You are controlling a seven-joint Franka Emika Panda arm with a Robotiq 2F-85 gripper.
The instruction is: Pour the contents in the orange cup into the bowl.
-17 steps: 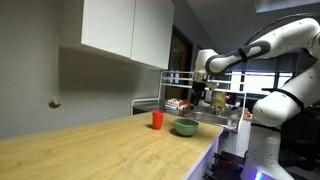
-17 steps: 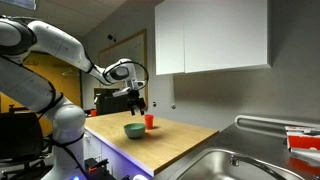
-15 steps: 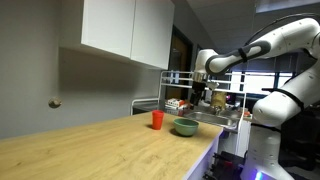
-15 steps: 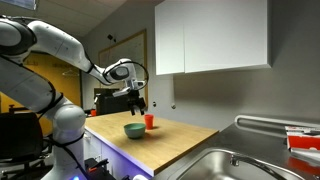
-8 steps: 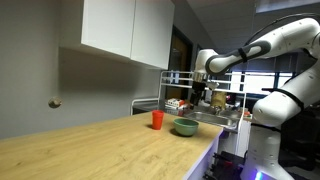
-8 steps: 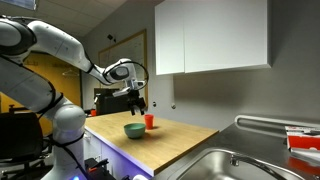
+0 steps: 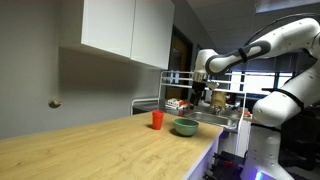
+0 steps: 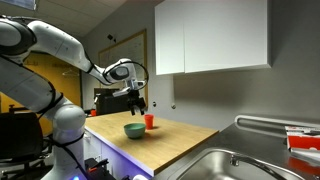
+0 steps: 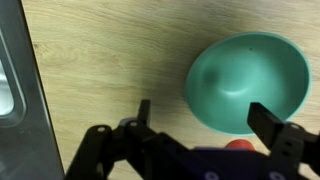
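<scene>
Next, my gripper needs to go to the orange cup's rim (image 7: 157, 112) behind the teal-green bowl and close there, one finger inside and one outside the cup.
The orange cup (image 7: 157, 120) stands upright on the wooden counter, close beside the teal-green bowl (image 7: 185, 127); both also show in an exterior view, the cup (image 8: 149, 121) behind the bowl (image 8: 133, 130). My gripper (image 7: 197, 99) hangs above them, open and empty. In the wrist view the gripper (image 9: 205, 118) has its jaws wide apart over the bowl (image 9: 247, 80), and only a sliver of the cup (image 9: 238, 144) shows at the bottom edge. The cup's contents are hidden.
The long wooden counter (image 7: 100, 150) runs along a grey wall under white cabinets (image 7: 125, 30). A metal dish rack (image 7: 205, 100) stands behind the bowl. A steel sink (image 8: 235, 165) sits at the counter's end nearest the bowl. A counter edge strip (image 9: 15, 90) shows in the wrist view.
</scene>
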